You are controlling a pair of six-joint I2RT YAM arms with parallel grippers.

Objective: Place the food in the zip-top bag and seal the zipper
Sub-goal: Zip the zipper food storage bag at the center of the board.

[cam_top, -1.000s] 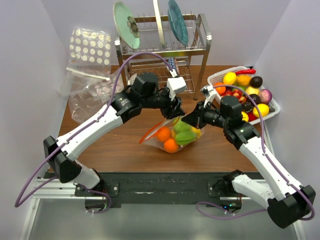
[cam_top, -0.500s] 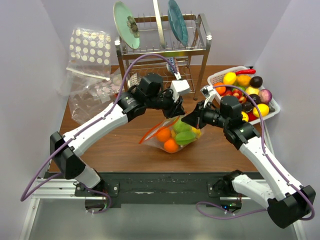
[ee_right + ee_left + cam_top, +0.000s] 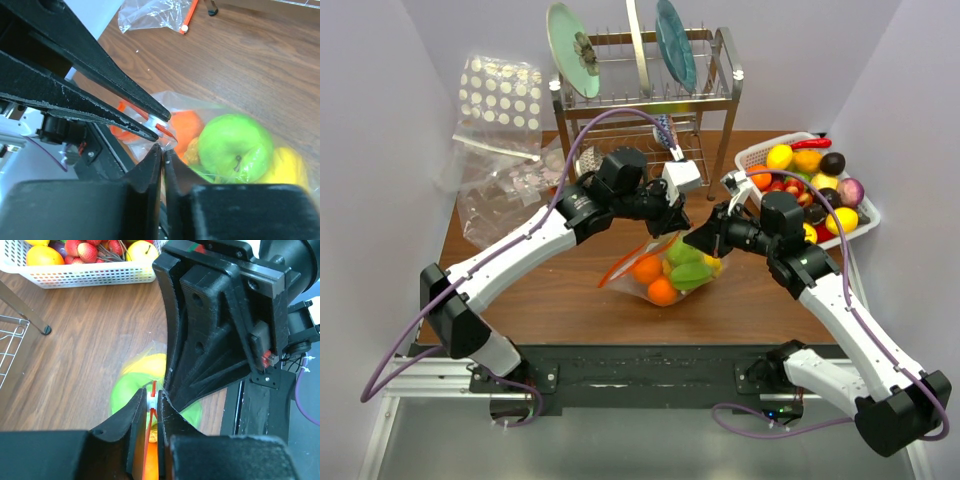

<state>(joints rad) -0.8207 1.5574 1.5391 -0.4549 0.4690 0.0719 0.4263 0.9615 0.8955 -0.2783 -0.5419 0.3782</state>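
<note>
The robot's right gripper pinches the bag's clear corner beside the slider, so it should grab the orange-red zipper's end [image 3: 166, 131] and pull it tight before the slider moves.
The clear zip-top bag [image 3: 665, 272] lies mid-table with orange, green and yellow toy food [image 3: 653, 280] inside it. Its orange-red zipper [image 3: 625, 262] runs up from the left. My left gripper [image 3: 674, 224] is shut on the zipper's white slider [image 3: 151, 405] at the bag's top right end. My right gripper [image 3: 695, 240] is shut on the bag's clear top corner [image 3: 169, 142], right beside the slider [image 3: 156, 123]. In the right wrist view a green apple [image 3: 235, 144], an orange [image 3: 184, 126] and a yellow fruit [image 3: 287, 167] show through the plastic.
A white basket [image 3: 760, 153] of more toy fruit stands at the back right. A metal dish rack [image 3: 645, 95] with plates stands at the back. Other clear bags [image 3: 500, 150] lie at the back left; one with an orange strip [image 3: 155, 12] shows in the right wrist view.
My left gripper has come down slightly and shut on the zipper's slider, next to my right gripper. The right arm and the bag have stayed put.
</note>
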